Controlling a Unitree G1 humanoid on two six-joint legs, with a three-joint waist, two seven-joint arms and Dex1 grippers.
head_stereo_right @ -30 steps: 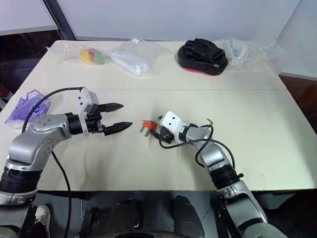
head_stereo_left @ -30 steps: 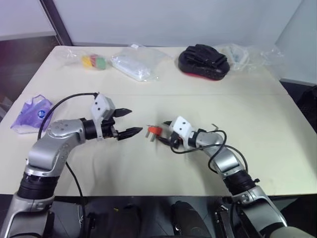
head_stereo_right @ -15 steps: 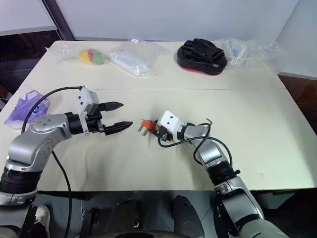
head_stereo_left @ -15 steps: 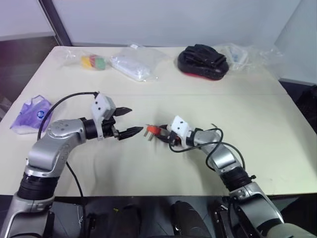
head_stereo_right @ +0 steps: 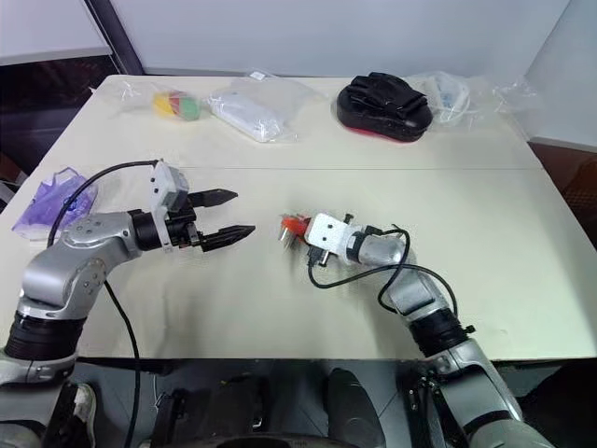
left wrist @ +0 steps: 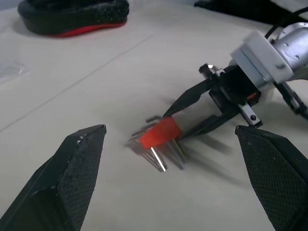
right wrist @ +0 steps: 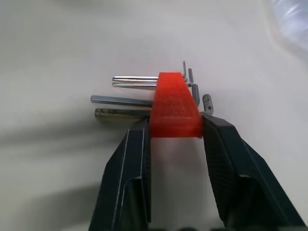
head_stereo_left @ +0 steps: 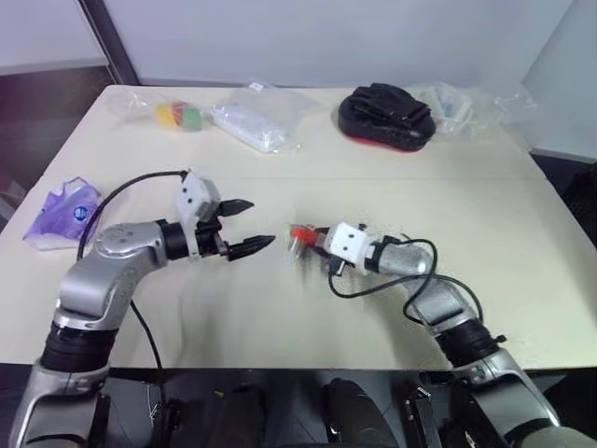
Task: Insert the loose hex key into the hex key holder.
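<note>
Next, I let go of the holder with my right gripper, handing it to my left gripper above the table [head_stereo_left: 319, 186] in front of the black and red bundle.
The hex key holder [right wrist: 174, 106], a small red-orange block with several grey keys sticking out of it, hangs a little above the table near its middle. My right gripper [head_stereo_left: 312, 239] is shut on the block, one black finger on each side. My left gripper [head_stereo_left: 259, 224] stands open a short way to the left of the holder [head_stereo_left: 301, 233], pointing at it, with nothing between its fingers [left wrist: 79, 159]. A thin grey bent rod, which I take for the loose hex key [head_stereo_left: 404, 234], lies on the table just behind my right forearm.
At the back of the table lie a black and red bundle [head_stereo_left: 384, 117], crumpled clear plastic bags [head_stereo_left: 254, 119] and a bag of coloured pieces [head_stereo_left: 179, 116]. A purple bag [head_stereo_left: 61, 213] sits at the left edge. Black cables hang off both arms.
My right gripper closed on the holder, rolled, and carried it slightly up and to the right off the table. The left gripper stayed where it was, open.
</note>
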